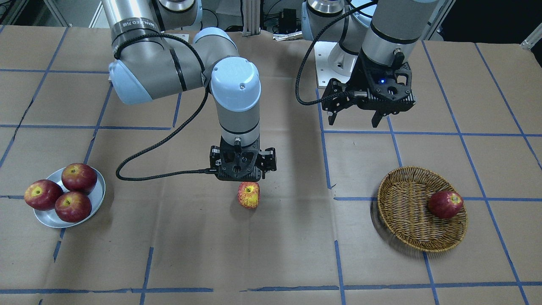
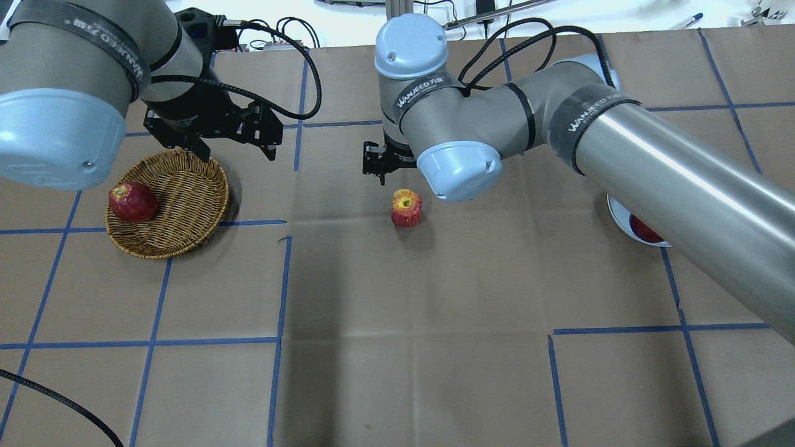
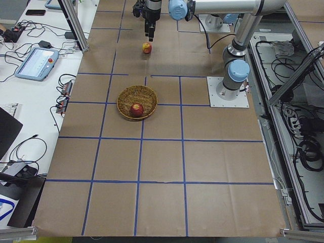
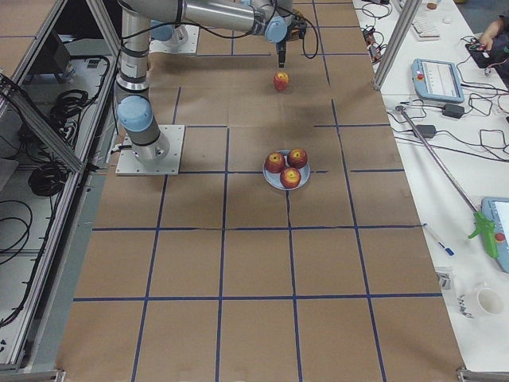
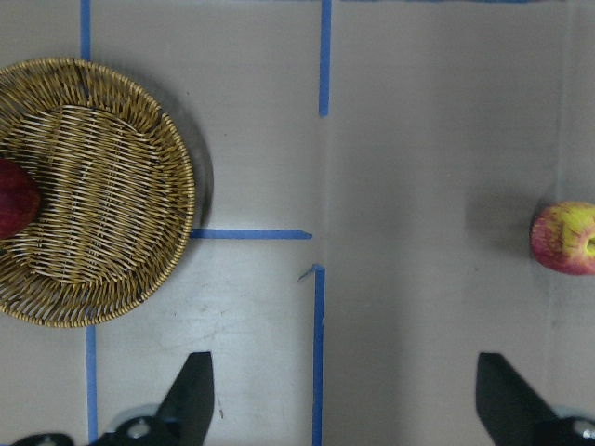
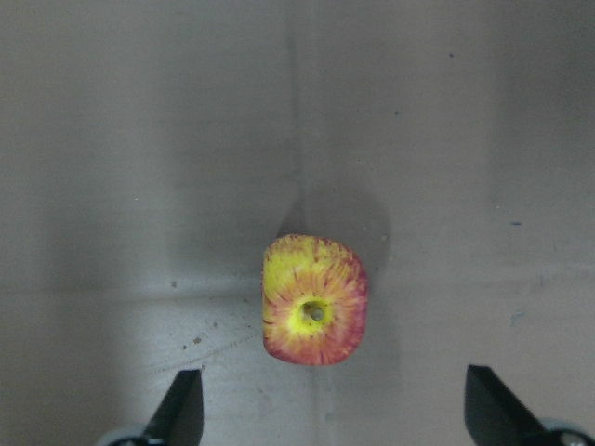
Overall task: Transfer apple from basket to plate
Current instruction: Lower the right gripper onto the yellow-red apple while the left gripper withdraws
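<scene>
The robot's right gripper needs to next go down and close around the body of the yellow-streaked apple [image 1: 249, 195] [image 6: 314, 302], which lies on the table outside the basket.
The yellow-streaked apple [image 1: 248, 195] lies on the bare table near its middle, stem patch up; it also shows in the overhead view [image 2: 406, 207] and the right wrist view [image 6: 314, 299]. My right gripper [image 6: 333, 395] hangs straight above it, open and empty, with the apple just ahead of its fingertips [image 6: 186, 395]. My left gripper [image 1: 355, 120] is open and empty, raised behind the wicker basket [image 1: 406, 212]. The silvery plate [image 1: 99, 195] sits at the right arm's end of the table and holds three dark red apples.
One dark red apple [image 1: 445, 204] lies in the basket against its rim. In the overhead view the right arm hides most of the plate [image 2: 615, 214]. Brown paper with blue tape lines covers the table.
</scene>
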Robot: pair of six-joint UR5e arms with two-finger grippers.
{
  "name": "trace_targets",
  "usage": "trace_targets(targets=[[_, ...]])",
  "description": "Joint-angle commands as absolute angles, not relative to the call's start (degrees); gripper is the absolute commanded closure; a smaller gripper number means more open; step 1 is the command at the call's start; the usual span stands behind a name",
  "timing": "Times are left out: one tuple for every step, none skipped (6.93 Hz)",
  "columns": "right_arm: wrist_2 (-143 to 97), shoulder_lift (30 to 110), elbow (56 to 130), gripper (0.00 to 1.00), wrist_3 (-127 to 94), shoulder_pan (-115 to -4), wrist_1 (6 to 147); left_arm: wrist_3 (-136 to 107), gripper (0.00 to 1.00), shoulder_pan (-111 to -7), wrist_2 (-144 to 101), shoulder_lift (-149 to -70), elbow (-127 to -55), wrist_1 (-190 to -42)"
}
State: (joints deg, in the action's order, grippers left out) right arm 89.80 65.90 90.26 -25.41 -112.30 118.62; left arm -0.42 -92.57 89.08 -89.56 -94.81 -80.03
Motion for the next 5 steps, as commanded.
trace_targets(targets=[[89.82, 61.11, 90.87, 0.00, -25.93, -112.76, 123.73, -0.62, 0.01, -93.08, 89.03, -89.13, -94.48, -80.24], [89.82, 59.34, 92.18, 0.00, -25.84, -112.68, 127.40, -0.53, 0.01, -93.08, 89.29, -88.77, -94.57, -80.33], [89.82, 56.98, 94.72, 0.00, -25.49, -112.68, 133.36, -0.44, 0.01, -93.16, 89.12, -88.86, -94.66, -80.42], [90.09, 55.39, 96.23, 0.00, -25.31, -112.68, 137.16, -0.70, 0.01, -93.34, 89.12, -88.60, -94.66, -80.33], [89.91, 55.02, 96.41, 0.01, -25.31, -112.68, 137.20, -0.44, 0.01, -93.25, 89.47, -87.55, -94.92, -80.25]])
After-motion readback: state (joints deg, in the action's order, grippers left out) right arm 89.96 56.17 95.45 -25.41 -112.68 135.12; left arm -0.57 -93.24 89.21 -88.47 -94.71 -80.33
